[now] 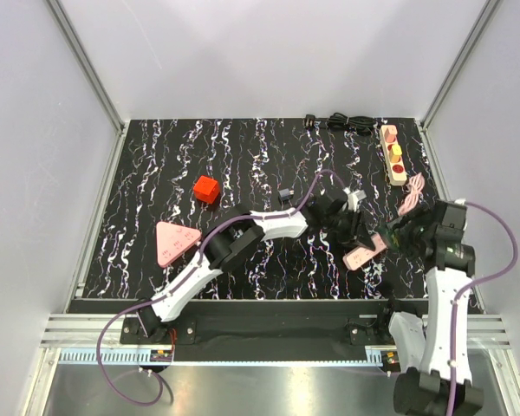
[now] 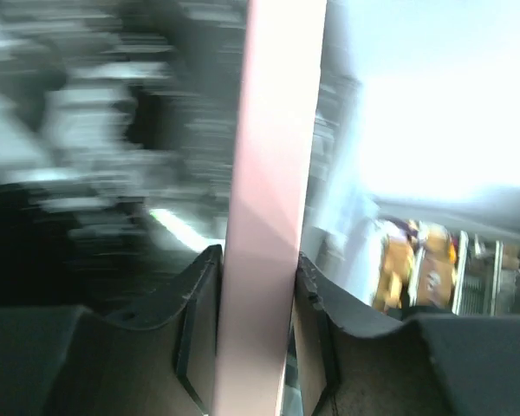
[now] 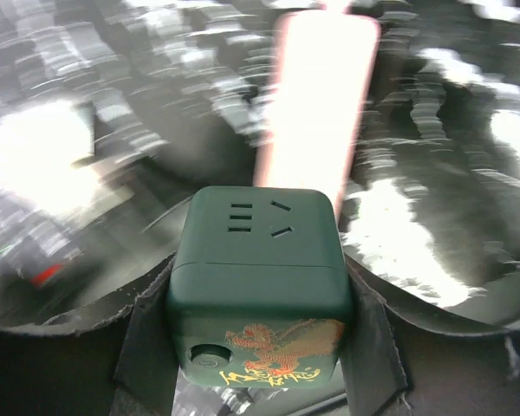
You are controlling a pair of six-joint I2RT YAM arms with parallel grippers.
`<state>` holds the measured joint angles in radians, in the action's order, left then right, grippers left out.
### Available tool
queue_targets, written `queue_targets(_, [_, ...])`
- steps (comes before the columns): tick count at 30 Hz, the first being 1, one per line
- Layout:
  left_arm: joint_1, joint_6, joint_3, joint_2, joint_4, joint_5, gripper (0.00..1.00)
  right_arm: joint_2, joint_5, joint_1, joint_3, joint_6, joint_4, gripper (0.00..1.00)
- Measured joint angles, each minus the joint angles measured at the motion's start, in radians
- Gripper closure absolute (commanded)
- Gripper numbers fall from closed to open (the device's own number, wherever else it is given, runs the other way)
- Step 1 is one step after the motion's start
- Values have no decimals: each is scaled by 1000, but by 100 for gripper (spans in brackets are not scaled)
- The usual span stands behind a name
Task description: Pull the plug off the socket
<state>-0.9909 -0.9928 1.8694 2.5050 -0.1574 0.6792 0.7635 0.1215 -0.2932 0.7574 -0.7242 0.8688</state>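
My right gripper needs to place the dark green cube between the red cube and small grey item (image 1: 260, 217), closer to the front edge.
A beige strip with red and yellow blocks on it lies at the far right back, away from both grippers. My left gripper (image 1: 359, 232) (image 2: 256, 295) is shut on a flat pink bar (image 1: 365, 254) (image 2: 273, 173), which stands between its pads. My right gripper (image 1: 399, 236) (image 3: 258, 338) is shut on a dark green cube (image 1: 389, 235) (image 3: 260, 277) with outlet slots and a gold dragon print. In the right wrist view the pink bar (image 3: 316, 104) runs away from the cube's far face. Whether they are joined I cannot tell.
A red cube (image 1: 206, 189) and a pink triangular piece (image 1: 174, 243) lie at the left. A black cable (image 1: 347, 124) is bundled at the back edge. A small grey item (image 1: 285, 194) sits mid-table. A pink coiled cord (image 1: 413, 192) lies by the right arm.
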Motion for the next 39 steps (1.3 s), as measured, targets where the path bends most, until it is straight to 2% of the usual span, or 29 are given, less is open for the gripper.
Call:
queue_targets(2, [6,-3,-8,33,34,-63,100,-35,55,11,83,-5,15,100])
queue_targets(5, [27,-24,-6,43,2,-82,100,-67,108,11,158,-12,17,100])
queue_targets(11, [34,-11,22,50,21,-106,100,-28,113,12,175,5,50,100])
queue_targets(16, [19,48,36,50,39,-118,100,26,71,12,183,47,65,100])
queue_targets(27, [-5,137,44,50,37,-107,100,27,-60,12,271,108,109,100])
queue_targets(30, [-18,164,51,50,48,-103,92,29,-63,12,272,122,117,100])
queue_targets(31, [-23,171,55,50,54,-101,74,31,-66,12,272,126,119,100])
queue_targets(33, [-36,181,60,50,63,-97,56,33,-69,12,272,130,119,100])
queue_targets(35, [-56,190,55,49,64,-94,46,35,-69,12,273,134,121,100])
queue_targets(36, [-59,192,48,45,51,-82,44,37,-68,12,274,135,123,100])
queue_targets(39, [-84,194,-29,-8,26,-81,30,43,-68,12,278,144,125,100])
